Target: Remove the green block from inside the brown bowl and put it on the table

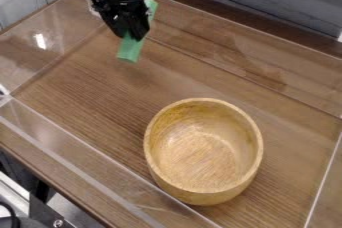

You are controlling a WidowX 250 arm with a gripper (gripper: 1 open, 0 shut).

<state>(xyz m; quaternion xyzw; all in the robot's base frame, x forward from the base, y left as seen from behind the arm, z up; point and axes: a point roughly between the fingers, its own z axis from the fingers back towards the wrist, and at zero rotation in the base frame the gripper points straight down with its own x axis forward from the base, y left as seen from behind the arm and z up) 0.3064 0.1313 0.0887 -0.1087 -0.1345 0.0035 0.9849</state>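
My gripper is going to put the green block down on the bare table (pixel 123 54) between the brown bowl and the far corner of the table.
The green block (pixel 130 49) hangs just above the table (pixel 201 67) near its far left corner, pinched between the fingers of my black gripper (pixel 128 35), which is shut on its upper end. The block tilts slightly and its lower end points down at the wood. The brown bowl (pixel 203 149) stands empty at the front right, well away from the gripper. My arm comes down from the top left of the camera view.
Clear acrylic walls (pixel 54 122) edge the tabletop on all sides. A grey wall runs behind the far edge.
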